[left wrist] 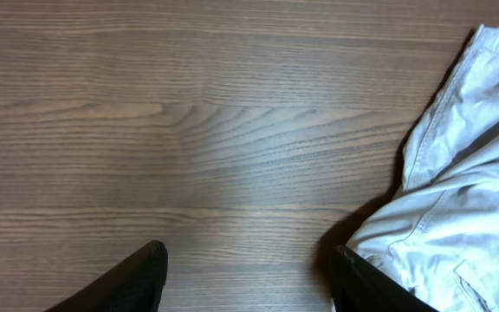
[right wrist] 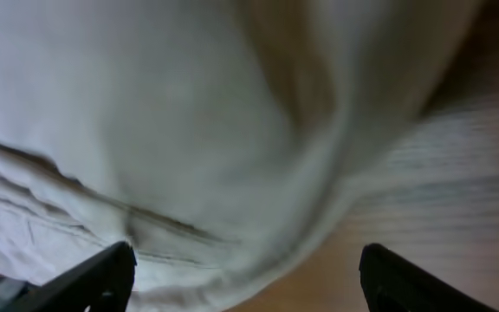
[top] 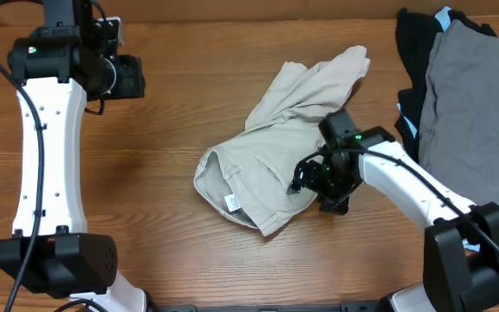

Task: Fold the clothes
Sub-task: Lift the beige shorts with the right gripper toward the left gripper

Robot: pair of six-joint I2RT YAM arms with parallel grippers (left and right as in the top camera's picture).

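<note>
My left gripper is going to close on the shorts' waistband at its end [top: 204, 160] [left wrist: 356, 246] farthest from my right gripper, so both grippers can stretch the waistband between them.
The clothes, a pair of light beige shorts [top: 275, 143], lie crumpled in the middle of the wooden table, waistband and white label [top: 230, 202] toward the front left. My right gripper [top: 306, 179] hovers at the shorts' front right edge. In the right wrist view it [right wrist: 245, 279] is open, with blurred beige cloth [right wrist: 189, 130] filling the view just past the fingertips [right wrist: 106, 276]. My left gripper [top: 131, 80] is at the back left, far from the shorts. In the left wrist view it [left wrist: 249, 277] stands open over bare wood, with a shorts leg [left wrist: 466, 199] to its right.
A grey garment [top: 475, 95] lies on a black garment [top: 414, 52] at the back right corner, close behind the right arm. Bare table [top: 171, 104] stretches between the left gripper and the shorts.
</note>
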